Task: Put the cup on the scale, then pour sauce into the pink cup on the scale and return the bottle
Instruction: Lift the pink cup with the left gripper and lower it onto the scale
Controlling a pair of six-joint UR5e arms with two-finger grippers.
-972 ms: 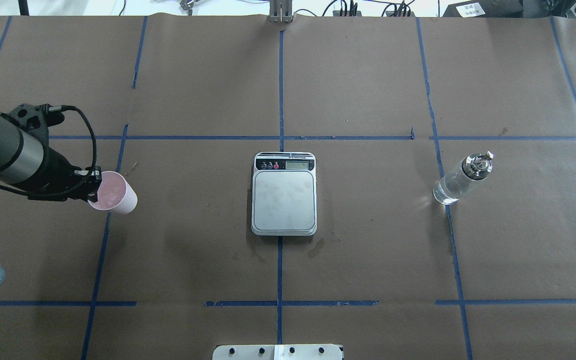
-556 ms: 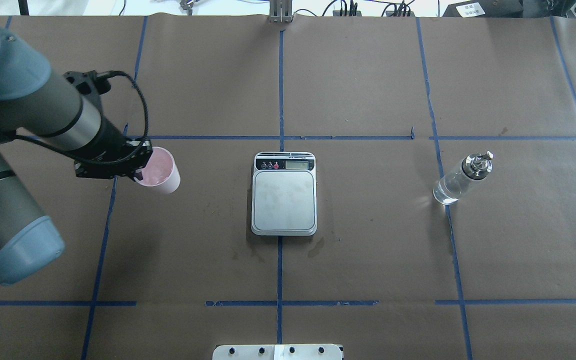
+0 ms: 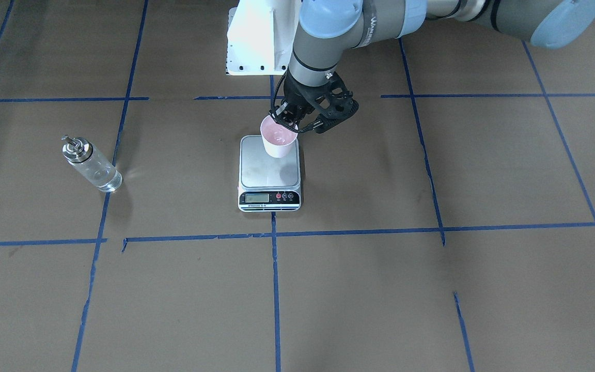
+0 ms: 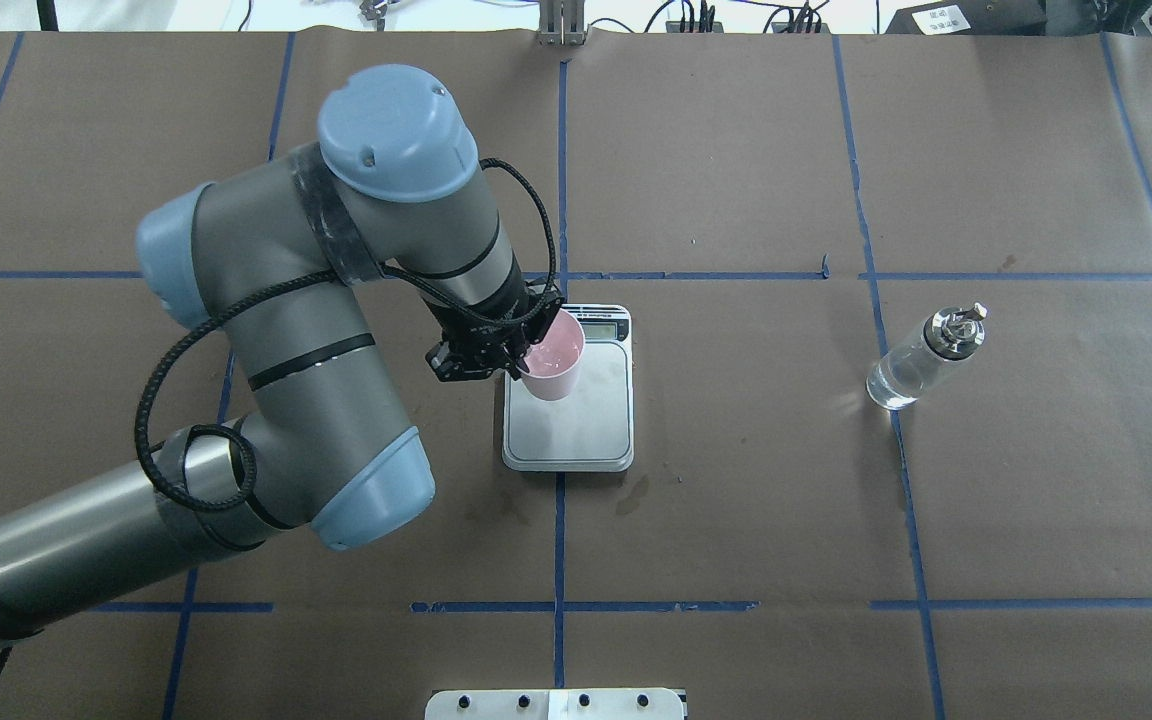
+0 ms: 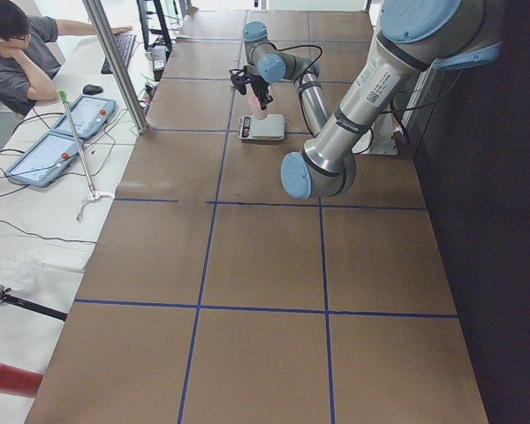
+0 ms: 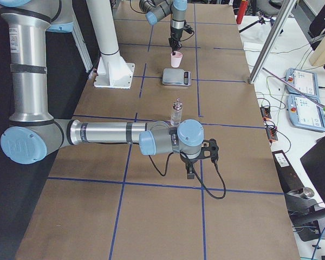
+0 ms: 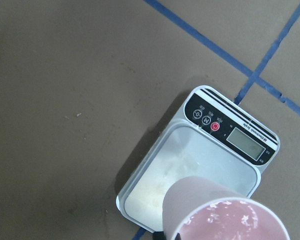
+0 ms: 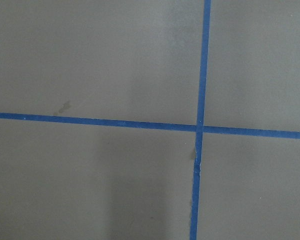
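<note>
My left gripper will let go of the pink cup on the middle of the scale's steel platform (image 3: 269,164) (image 7: 188,183).
My left gripper (image 4: 516,352) is shut on the rim of the pink cup (image 4: 556,362) and holds it upright over the scale (image 4: 576,430), near the display end. In the front view the cup (image 3: 278,142) overlaps the back of the scale's steel platform (image 3: 269,173). The left wrist view shows the cup (image 7: 220,215) above the scale (image 7: 190,155); I cannot tell if it touches. The glass bottle (image 4: 921,360) with its silver cap stands to the right, apart from both arms. My right gripper (image 6: 190,172) shows only in the exterior right view, near the bottle (image 6: 176,112); I cannot tell its state.
Brown paper with blue tape lines covers the table. The white robot base (image 3: 256,41) stands behind the scale. A person (image 5: 18,53) sits past the far edge, by tablets (image 5: 62,132). The right wrist view shows only paper and tape.
My left arm has carried the cup from the table's left side rightward to over the scale. The bottle and the scale have not moved.
</note>
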